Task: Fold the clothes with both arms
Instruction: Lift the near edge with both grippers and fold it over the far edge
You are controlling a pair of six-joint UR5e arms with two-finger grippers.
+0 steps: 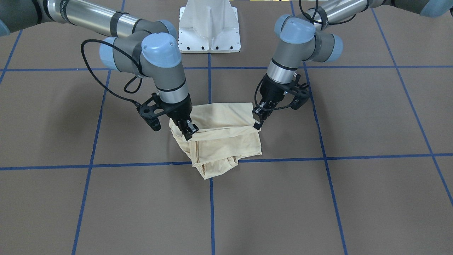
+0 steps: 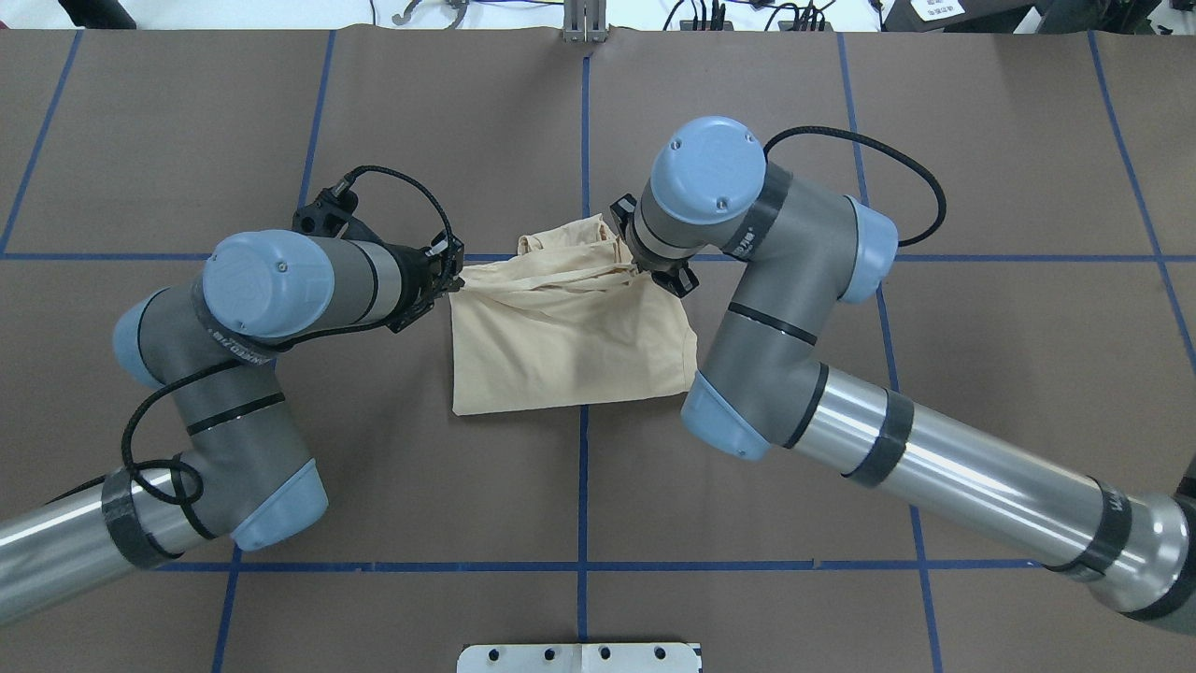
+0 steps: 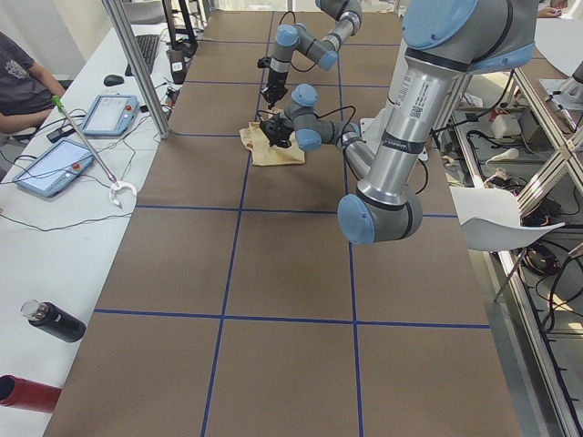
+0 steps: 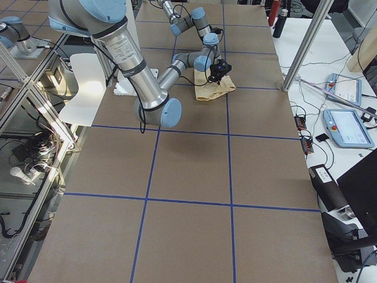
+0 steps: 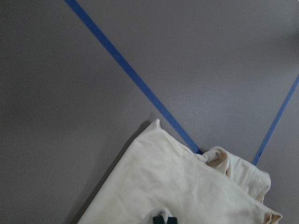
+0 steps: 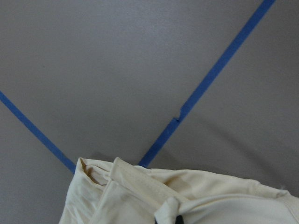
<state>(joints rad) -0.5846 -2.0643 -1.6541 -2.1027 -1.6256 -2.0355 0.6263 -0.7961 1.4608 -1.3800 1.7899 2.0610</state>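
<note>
I should use my left gripper to let go of the shirt's edge just beyond the crosswise blue tape line [image 1: 263,180] [image 5: 186,79], away from the white pedestal base.
The cream-yellow shirt [image 1: 226,141] lies folded into a small, bunched rectangle at the middle of the brown table; its print is hidden. It also shows in the overhead view [image 2: 570,336]. My left gripper [image 1: 257,122] is shut on the shirt's edge on its own side, also seen from overhead [image 2: 453,276]. My right gripper [image 1: 190,132] is shut on the opposite edge, partly under its wrist from overhead [image 2: 643,266]. A fold of fabric runs taut between them, slightly raised. Each wrist view shows cloth [image 5: 177,186] [image 6: 210,200] pinched at the fingertips.
The white pedestal base [image 1: 209,28] stands at the robot's side of the table. Blue tape lines [image 2: 583,486] cross the brown surface. Beside the table, tablets [image 3: 59,164] [image 4: 347,127], a black bottle [image 3: 55,320] and a seated person [image 3: 18,82].
</note>
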